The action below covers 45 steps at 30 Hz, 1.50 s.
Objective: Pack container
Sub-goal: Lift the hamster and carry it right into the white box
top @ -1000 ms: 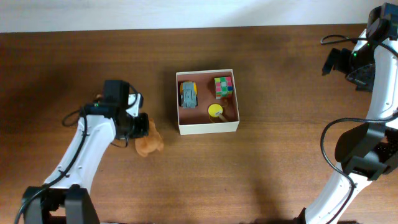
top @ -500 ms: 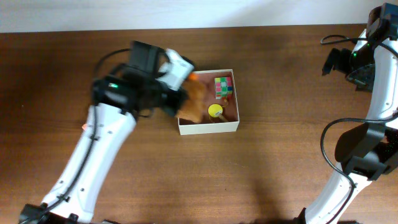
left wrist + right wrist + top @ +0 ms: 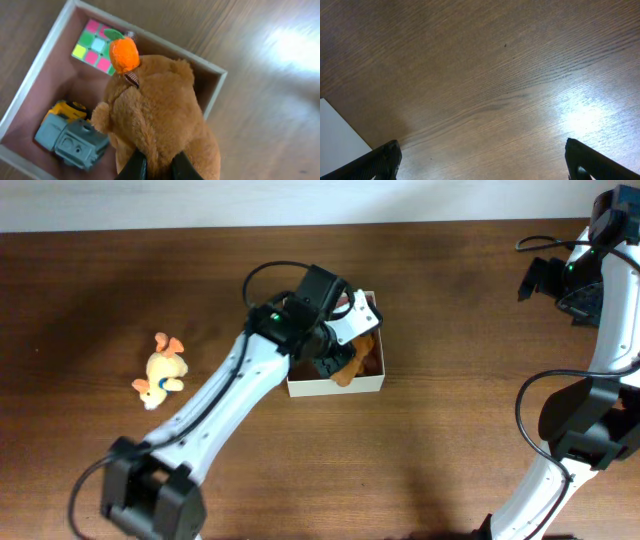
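Note:
My left gripper will let go of the brown plush bear inside the container (image 3: pixel 349 357) (image 3: pixel 150 117), next to the puzzle cube and the toy car.
The container (image 3: pixel 336 387), a shallow white-walled box with a pinkish-brown inside, stands at mid-table. My left gripper (image 3: pixel 340 356) hangs over it, shut on a brown plush bear (image 3: pixel 356 361). In the left wrist view both fingers (image 3: pixel 135 167) pinch the bear's (image 3: pixel 160 120) fur, and an orange ball (image 3: pixel 124 54) sits on its head. Under the bear, inside the container (image 3: pixel 175 50), lie a colourful puzzle cube (image 3: pixel 97 46) and a grey-and-yellow toy car (image 3: pixel 70 137). My right gripper (image 3: pixel 482 160) is open over bare wood, far from the container.
A yellow plush animal (image 3: pixel 160 372) lies on the table left of the container. The right arm (image 3: pixel 600 290) stands at the far right edge. A white surface (image 3: pixel 337 135) shows at the left of the right wrist view.
My left arm has swung right, carrying the bear from the table at the left to over the container. The yellow plush now shows where the arm was. The right arm is still.

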{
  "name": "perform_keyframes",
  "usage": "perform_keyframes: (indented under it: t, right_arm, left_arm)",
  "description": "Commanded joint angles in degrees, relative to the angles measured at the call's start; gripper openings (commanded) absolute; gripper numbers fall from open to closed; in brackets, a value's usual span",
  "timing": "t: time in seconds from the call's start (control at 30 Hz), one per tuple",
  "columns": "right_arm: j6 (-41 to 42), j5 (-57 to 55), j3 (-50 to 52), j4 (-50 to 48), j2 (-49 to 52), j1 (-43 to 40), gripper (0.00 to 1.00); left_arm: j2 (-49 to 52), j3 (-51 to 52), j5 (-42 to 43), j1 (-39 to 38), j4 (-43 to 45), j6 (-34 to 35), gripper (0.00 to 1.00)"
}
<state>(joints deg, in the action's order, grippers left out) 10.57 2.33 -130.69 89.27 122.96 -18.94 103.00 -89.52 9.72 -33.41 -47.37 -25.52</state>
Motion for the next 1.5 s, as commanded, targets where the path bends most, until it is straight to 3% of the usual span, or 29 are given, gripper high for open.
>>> perform_keyframes:
  t: [0.0,0.43,1.13,1.47]
  right_arm:
    - [0.5,-0.9,0.1,-0.1,0.4,0.2,0.98]
    - [0.4,-0.9,0.1,-0.1,0.4,0.2,0.98]
    - [0.5,-0.9,0.1,-0.1,0.4,0.2,0.99]
    - [0.5,-0.9,0.1,-0.1,0.4,0.2,0.99]
  left_arm:
    - [2.1,-0.7,-3.4,-0.1,1.6,-7.0,0.02]
    - [2.3,-0.7,-3.8,-0.1,8.3,-15.0,0.02]
    - [-5.3,-1.4,-5.7,-1.9,8.4,-15.4,0.02]
    - [-5.5,-1.4,-5.5,-1.8,10.6,-20.0,0.02]
